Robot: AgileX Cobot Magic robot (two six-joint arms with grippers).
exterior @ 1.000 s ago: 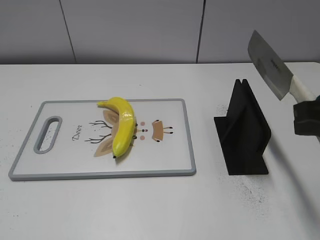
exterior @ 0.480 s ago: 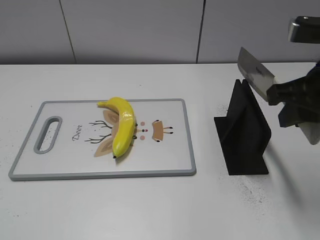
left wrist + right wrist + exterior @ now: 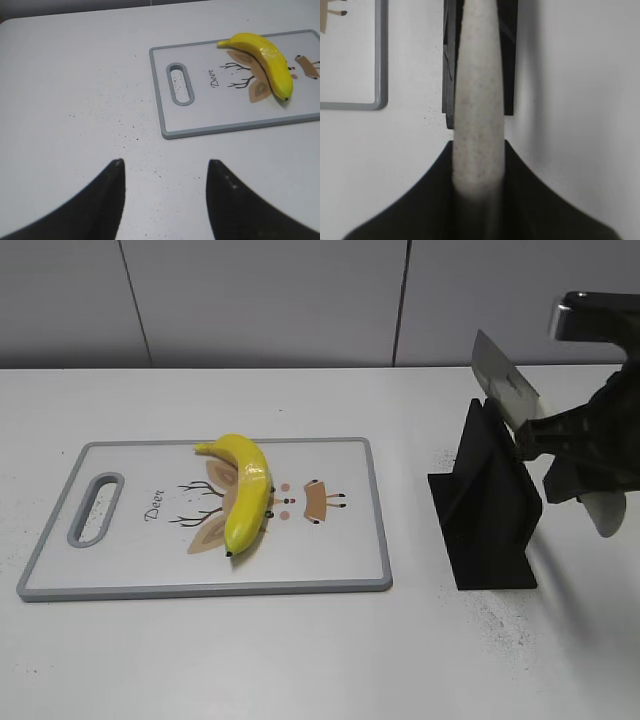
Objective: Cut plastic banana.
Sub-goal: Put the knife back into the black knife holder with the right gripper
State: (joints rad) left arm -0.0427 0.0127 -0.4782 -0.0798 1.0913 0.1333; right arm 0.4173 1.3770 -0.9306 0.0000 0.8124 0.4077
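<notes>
I will release the cleaver with my right gripper in the slot of the black knife stand (image 3: 512, 452), its white handle sticking out.
The plastic banana (image 3: 245, 490) lies whole on the white cutting board (image 3: 330, 550), near its middle; it also shows in the left wrist view (image 3: 267, 62). My right gripper (image 3: 560, 455) is shut on the white handle (image 3: 477, 125) of a cleaver. The steel blade (image 3: 500, 375) points up and to the left, with its lower end at the slot of the black knife stand (image 3: 490, 500). My left gripper (image 3: 165, 167) is open and empty above bare table, left of the board (image 3: 165, 85).
The black knife stand (image 3: 507, 60) stands right of the board on the white table (image 3: 300, 660). A grey wall runs behind the table. The board has a grey rim and a handle slot (image 3: 97, 508) at its left end.
My right gripper has swung the cleaver down and to the left, from high at the right edge to the top of the knife stand. The banana and board have not moved.
</notes>
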